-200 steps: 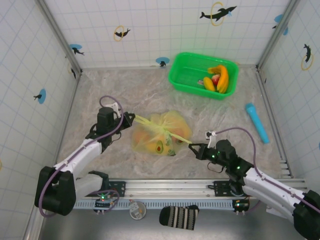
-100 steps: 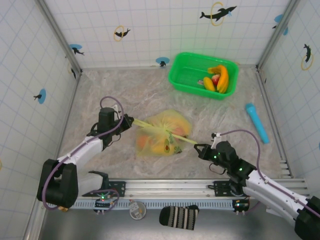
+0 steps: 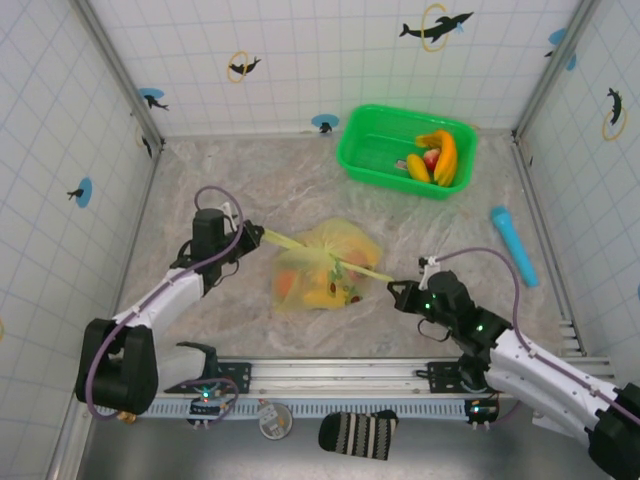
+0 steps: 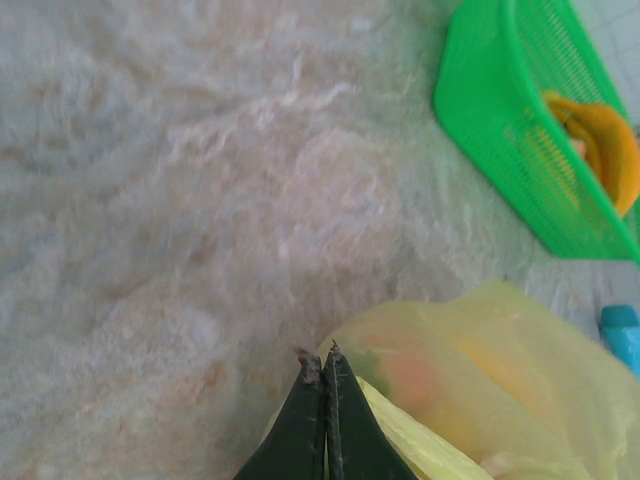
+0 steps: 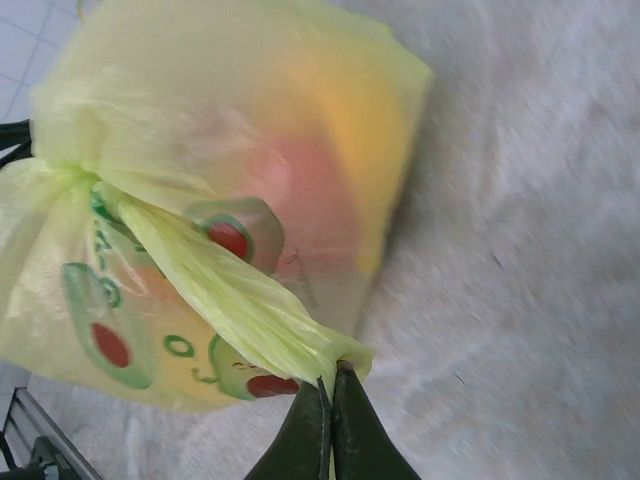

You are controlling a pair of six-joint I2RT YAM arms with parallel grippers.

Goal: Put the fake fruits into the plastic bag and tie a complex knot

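Note:
Next, my right gripper releases the plastic bag's handle on the bare table (image 3: 389, 241) beside the plastic bag, facing the cyan cylinder.
The plastic bag (image 3: 325, 268) lies mid-table with fake fruits showing through it as orange and red shapes (image 5: 300, 160). Its handle strips meet at the knot (image 3: 337, 262) on top of the bag. My left gripper (image 3: 253, 238) is shut on one strip (image 4: 425, 452), which runs taut from the bag's left. On the bag's right, my right gripper (image 5: 330, 375) is shut on the other strip (image 5: 230, 290), pinching its bunched end. The knot (image 5: 85, 185) shows at the far end of that strip. More fake fruits (image 3: 438, 156), bananas and a red piece, lie in the green basket.
The green basket (image 3: 380, 150) stands at the back right, also at the left wrist view's right edge (image 4: 500, 130). A cyan cylinder (image 3: 514, 244) lies near the right wall. A striped sock (image 3: 358, 433) hangs at the near edge, below the rail.
The bag has shifted slightly to the right. My right gripper has moved a little away from the near edge, my left a little to the left. Both strips stay held and taut.

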